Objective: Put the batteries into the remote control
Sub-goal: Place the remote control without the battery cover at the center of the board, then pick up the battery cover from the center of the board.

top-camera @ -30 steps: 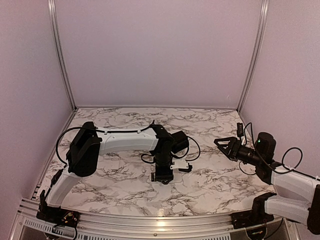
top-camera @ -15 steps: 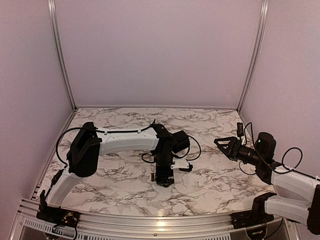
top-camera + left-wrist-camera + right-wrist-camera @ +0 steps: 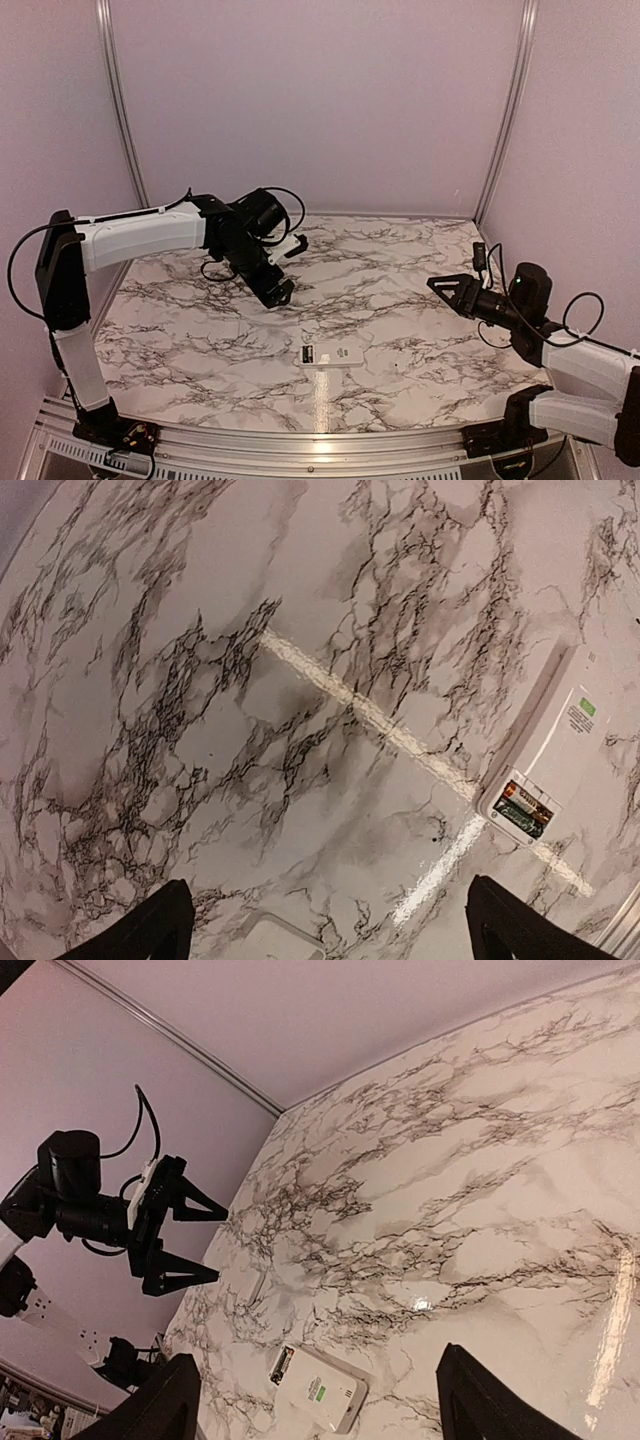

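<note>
The flat white piece's edge (image 3: 240, 331) (image 3: 307, 941), on the side that faces the white remote control, will be gripped by my left gripper.
The white remote control (image 3: 332, 355) lies face down on the marble table (image 3: 420, 250), near the front middle. Its battery bay is open at its left end, and the batteries (image 3: 522, 808) sit inside it, showing dark, orange and green labels. They also show in the right wrist view (image 3: 282, 1363). My left gripper (image 3: 278, 292) is open and empty, raised above the table behind and left of the remote (image 3: 560, 740). My right gripper (image 3: 442, 290) is open and empty, held in the air to the right of the remote (image 3: 325, 1392).
A thin flat white piece (image 3: 272, 935), perhaps the bay cover, lies on the table under my left gripper (image 3: 325, 925); it also shows in the right wrist view (image 3: 256, 1288). Walls and metal rails close the table's sides and back.
My left arm has lifted off the remote and swung up and back to the left, uncovering the remote. The right arm has not moved.
</note>
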`<move>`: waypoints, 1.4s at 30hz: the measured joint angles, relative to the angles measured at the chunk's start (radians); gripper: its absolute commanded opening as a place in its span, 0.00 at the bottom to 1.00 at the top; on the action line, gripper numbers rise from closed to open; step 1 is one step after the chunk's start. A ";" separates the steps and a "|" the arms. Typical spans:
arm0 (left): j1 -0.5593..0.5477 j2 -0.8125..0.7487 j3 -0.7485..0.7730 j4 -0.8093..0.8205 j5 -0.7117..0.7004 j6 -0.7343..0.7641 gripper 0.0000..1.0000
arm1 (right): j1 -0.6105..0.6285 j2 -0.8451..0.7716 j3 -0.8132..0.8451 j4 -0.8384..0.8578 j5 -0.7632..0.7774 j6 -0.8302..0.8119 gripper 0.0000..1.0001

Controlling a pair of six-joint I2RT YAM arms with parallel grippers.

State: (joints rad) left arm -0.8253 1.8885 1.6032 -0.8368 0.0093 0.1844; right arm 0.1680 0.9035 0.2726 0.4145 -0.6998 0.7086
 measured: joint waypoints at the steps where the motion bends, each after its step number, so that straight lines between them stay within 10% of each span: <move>1: 0.028 -0.042 -0.068 0.020 -0.020 -0.034 0.97 | 0.000 0.004 0.001 0.005 -0.003 -0.004 0.79; 16: 0.148 -0.079 -0.336 0.026 -0.043 -0.116 0.47 | 0.000 0.074 0.005 0.088 -0.042 -0.010 0.77; 42: 0.146 0.024 -0.349 0.045 0.018 -0.205 0.05 | 0.073 0.092 0.072 0.011 -0.011 -0.165 0.75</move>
State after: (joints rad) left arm -0.6796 1.9129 1.2537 -0.7918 0.0273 -0.0204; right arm 0.2409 0.9955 0.3443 0.4252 -0.7113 0.5434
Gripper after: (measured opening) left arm 0.158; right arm 0.753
